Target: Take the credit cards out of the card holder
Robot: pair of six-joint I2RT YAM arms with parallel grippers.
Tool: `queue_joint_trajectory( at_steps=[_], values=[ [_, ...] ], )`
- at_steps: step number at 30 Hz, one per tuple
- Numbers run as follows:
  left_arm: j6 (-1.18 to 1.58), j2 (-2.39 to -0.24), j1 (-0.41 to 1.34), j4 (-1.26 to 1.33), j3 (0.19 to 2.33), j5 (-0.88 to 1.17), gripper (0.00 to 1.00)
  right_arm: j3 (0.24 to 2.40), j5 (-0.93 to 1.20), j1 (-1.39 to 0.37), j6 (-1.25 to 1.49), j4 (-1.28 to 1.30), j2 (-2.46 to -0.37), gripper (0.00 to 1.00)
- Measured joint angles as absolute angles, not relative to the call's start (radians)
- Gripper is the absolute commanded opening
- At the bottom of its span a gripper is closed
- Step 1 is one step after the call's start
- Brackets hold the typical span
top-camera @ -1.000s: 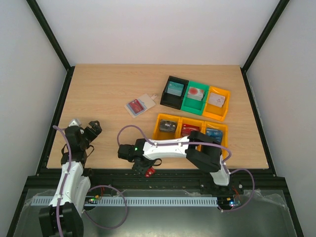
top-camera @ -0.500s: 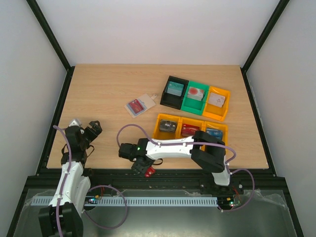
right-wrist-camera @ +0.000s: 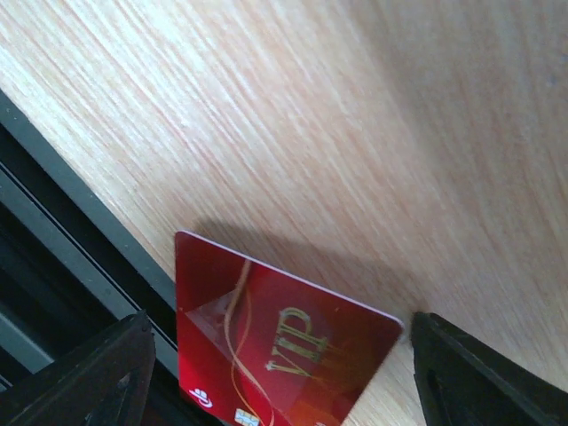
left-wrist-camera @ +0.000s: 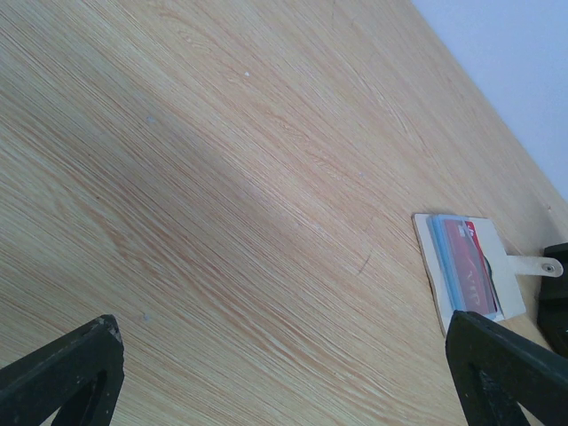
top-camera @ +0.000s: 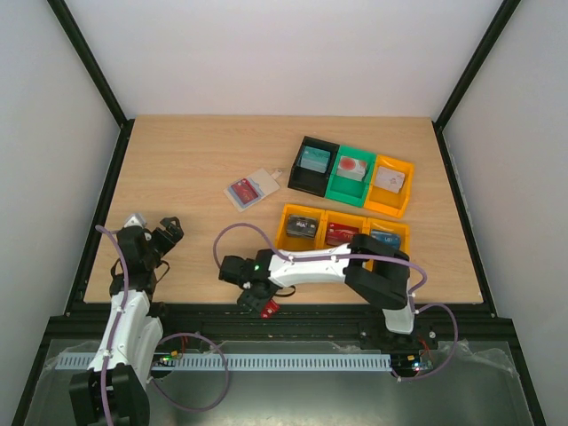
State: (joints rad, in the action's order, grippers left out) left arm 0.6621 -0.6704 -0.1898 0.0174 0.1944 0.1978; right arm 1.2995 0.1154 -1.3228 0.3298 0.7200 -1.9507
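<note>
My right gripper should turn and pinch the card's thin edge [right-wrist-camera: 288,273], because its fingers straddle the broad side of the red credit card over the black bar.
The card holder [top-camera: 256,187] lies open and flat at mid-table, a pale wallet with a snap tab, also seen in the left wrist view [left-wrist-camera: 432,266]. A red credit card [left-wrist-camera: 470,266] rests on its blue inside. Another red credit card [right-wrist-camera: 275,346], marked VIP, lies at the table's near edge [top-camera: 269,309], partly over the black rail. My right gripper [right-wrist-camera: 280,318] is open around it, one finger on each side and the right finger close to its corner. My left gripper [top-camera: 167,229] hangs open over bare wood at the near left [left-wrist-camera: 282,321], holding nothing.
A black bin [top-camera: 313,165], a green bin [top-camera: 351,173] and an orange bin [top-camera: 390,185] stand at the back right, with cards inside. A row of yellow bins [top-camera: 342,217] sits in front of them, next to my right arm. The black frame rail [right-wrist-camera: 53,266] runs along the table's near edge.
My right arm's wrist has shifted slightly to the right above the red card at the near edge. The card, the card holder and the left arm have stayed put.
</note>
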Motion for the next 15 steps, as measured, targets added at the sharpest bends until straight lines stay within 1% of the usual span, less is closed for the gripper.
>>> queue_joint_trajectory(
  at_steps=[7, 15],
  values=[
    [0.662, -0.67, -0.19, 0.019, 0.188, 0.198, 1.0, 1.196, 0.205, -1.254, 0.334, 0.619, -1.872, 0.78],
    [0.663, -0.67, -0.19, 0.02, 0.187, 0.202, 0.99, 1.083, 0.387, -1.159, 0.29, 0.503, -1.794, 0.77]
  ],
)
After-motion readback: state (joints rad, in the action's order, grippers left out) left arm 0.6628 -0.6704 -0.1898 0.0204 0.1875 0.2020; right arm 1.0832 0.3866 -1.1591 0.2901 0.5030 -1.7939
